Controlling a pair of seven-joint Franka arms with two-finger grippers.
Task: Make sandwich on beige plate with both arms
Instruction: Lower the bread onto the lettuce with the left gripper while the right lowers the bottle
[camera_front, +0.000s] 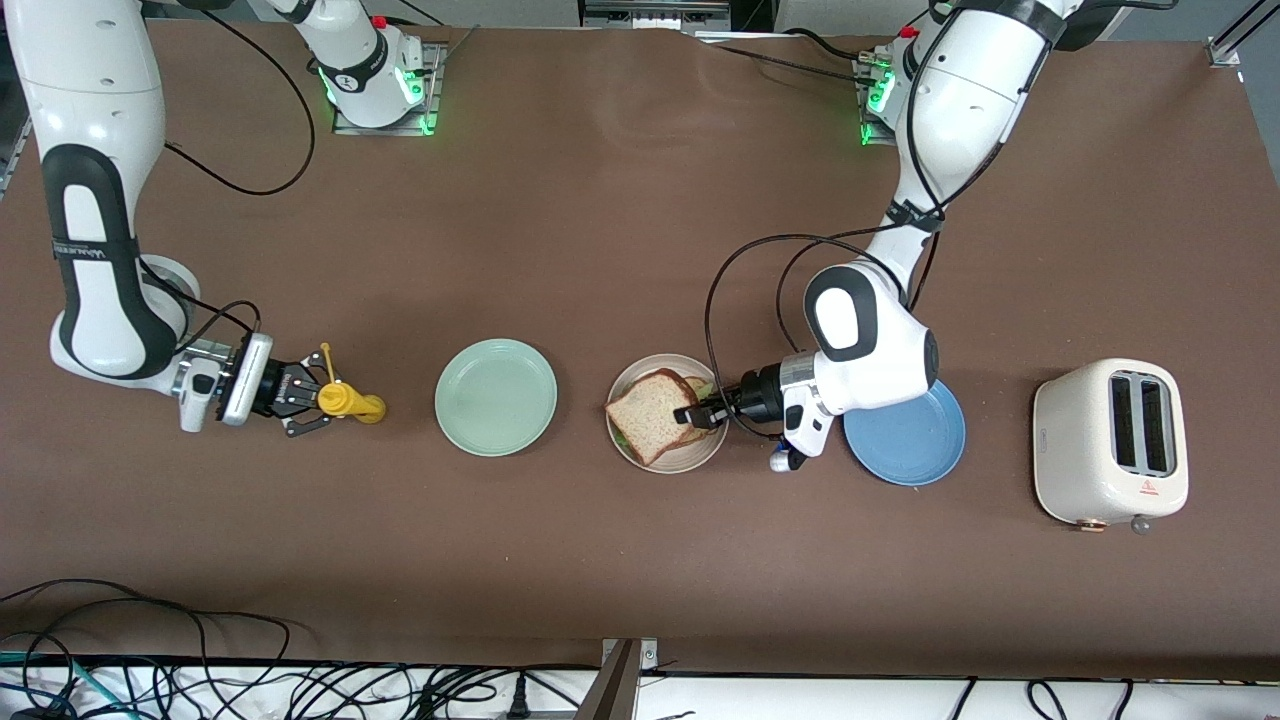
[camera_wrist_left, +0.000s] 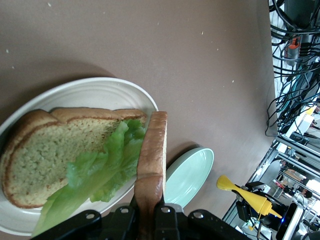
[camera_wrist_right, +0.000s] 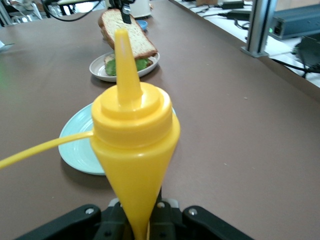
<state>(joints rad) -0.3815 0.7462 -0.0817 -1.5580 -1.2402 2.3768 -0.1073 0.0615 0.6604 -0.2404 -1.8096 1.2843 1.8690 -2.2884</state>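
The robot's right gripper will set the yellow squeeze bottle upright on the bare table (camera_front: 404, 392) (camera_wrist_right: 104, 197) close beside the mint-green plate.
The beige plate (camera_front: 690, 462) holds a lower bread slice (camera_wrist_left: 45, 155) with a green lettuce leaf (camera_wrist_left: 95, 170) lying on it. My left gripper (camera_front: 700, 413) is shut on the crust of a second bread slice (camera_front: 650, 410), which hangs tilted over the lettuce and the plate. In the left wrist view that slice (camera_wrist_left: 152, 160) stands edge-on between the fingers. Toward the right arm's end of the table, my right gripper (camera_front: 315, 400) is shut on a yellow squeeze bottle (camera_front: 350, 402), held low over the table with its nozzle pointing up.
A mint-green plate (camera_front: 495, 397) lies between the bottle and the beige plate. A blue plate (camera_front: 915, 440) sits partly under the left arm's wrist. A cream toaster (camera_front: 1110, 443) stands toward the left arm's end. Cables run along the front edge.
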